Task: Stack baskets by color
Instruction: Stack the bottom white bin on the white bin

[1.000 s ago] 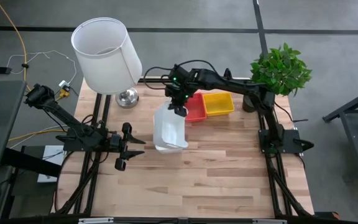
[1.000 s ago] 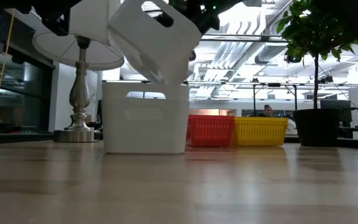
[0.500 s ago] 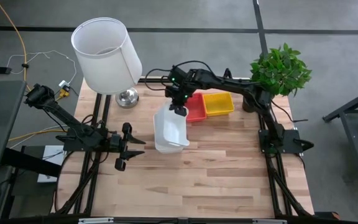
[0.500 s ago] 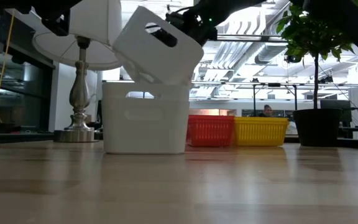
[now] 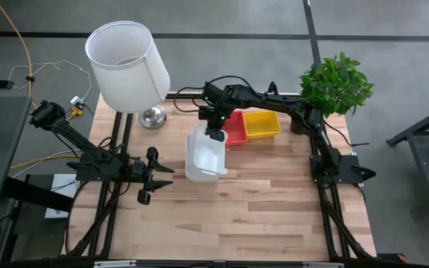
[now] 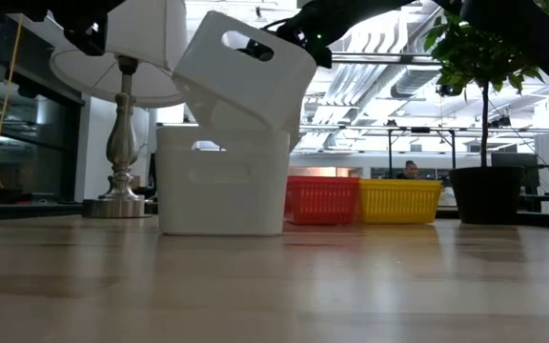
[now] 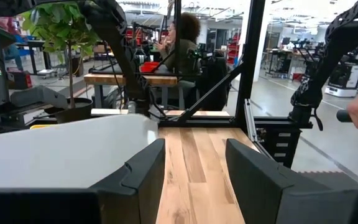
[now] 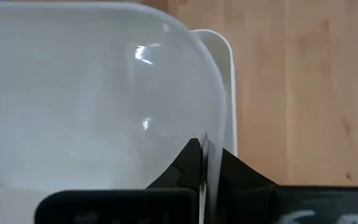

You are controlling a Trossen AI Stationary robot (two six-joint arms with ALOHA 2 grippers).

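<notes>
Next, my right gripper lets go of the upper white basket inside the standing white basket [image 5: 202, 152], beside the red basket.
My right gripper [image 5: 214, 131] is shut on a white basket [image 6: 246, 76], which hangs tilted over a second white basket [image 6: 222, 181] standing on the table near its middle. The upper basket's low end sits inside the standing one. Just right of them in the low view, a red basket [image 6: 322, 200] and a yellow basket [image 6: 400, 200] stand side by side; they lie toward the far edge [image 5: 261, 123]. My left gripper [image 5: 149, 179] waits open at the table's left, level, with nothing between its fingers [image 7: 142, 180]. My right gripper pinches the upper white basket's end wall at its rim [image 8: 211, 138], one finger inside the basket and one outside. It comes slanting down from the far right side. The basket is tilted, its near end high and its held end low inside the standing white basket.
A lamp with a white shade [image 5: 127, 65] stands at the far left corner, and a potted plant [image 5: 337, 83] at the far right. Bare wood [image 5: 259, 208] spreads over the near half of the table.
My right gripper has sunk a little toward the standing white basket, still shut on the upper one. The upper basket has gone down with it, and its low end has slid into the standing basket's opening.
</notes>
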